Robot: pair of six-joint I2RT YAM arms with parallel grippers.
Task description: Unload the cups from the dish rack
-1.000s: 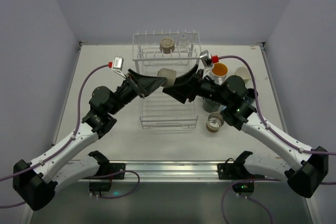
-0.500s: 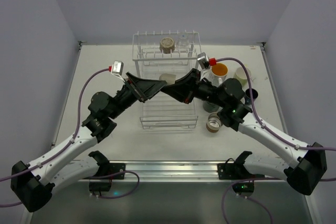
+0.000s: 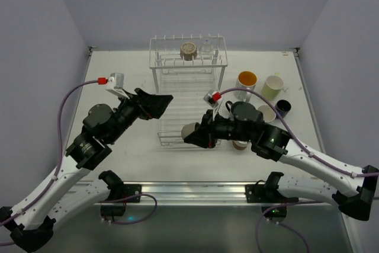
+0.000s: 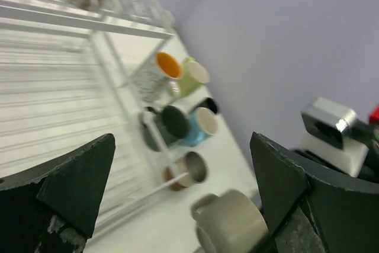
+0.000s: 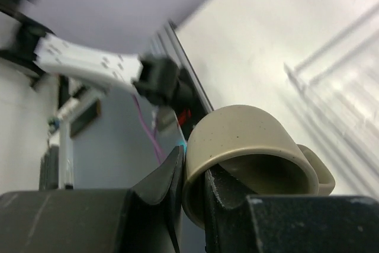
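My right gripper needs to put the olive cup down between the rack's near end and the metal rail (image 3: 167, 167).
The small olive cup (image 3: 190, 130) hangs on its side over the near end of the white dish rack (image 3: 177, 96), with my right gripper (image 3: 198, 136) shut on it. In the right wrist view one finger is inside the olive cup (image 5: 249, 140) and one outside, pinching its wall. My left gripper (image 3: 159, 101) stands open and empty at the rack's left side, and its view shows the olive cup (image 4: 232, 226) low between its fingers. A tan cup (image 3: 188, 50) and a clear glass (image 3: 207, 45) stand on the upper shelf.
Right of the rack stand a white cup with an orange inside (image 3: 247, 80), a pale yellow-green cup (image 3: 273, 86), a dark cup (image 3: 283, 108) and a light blue cup (image 3: 265, 112). A brown cup (image 4: 193, 170) lies near the rack's front corner.
My left gripper opened, let go of the olive cup and pulled back to the left. My right gripper shut on the cup and carried it toward the near end of the rack.
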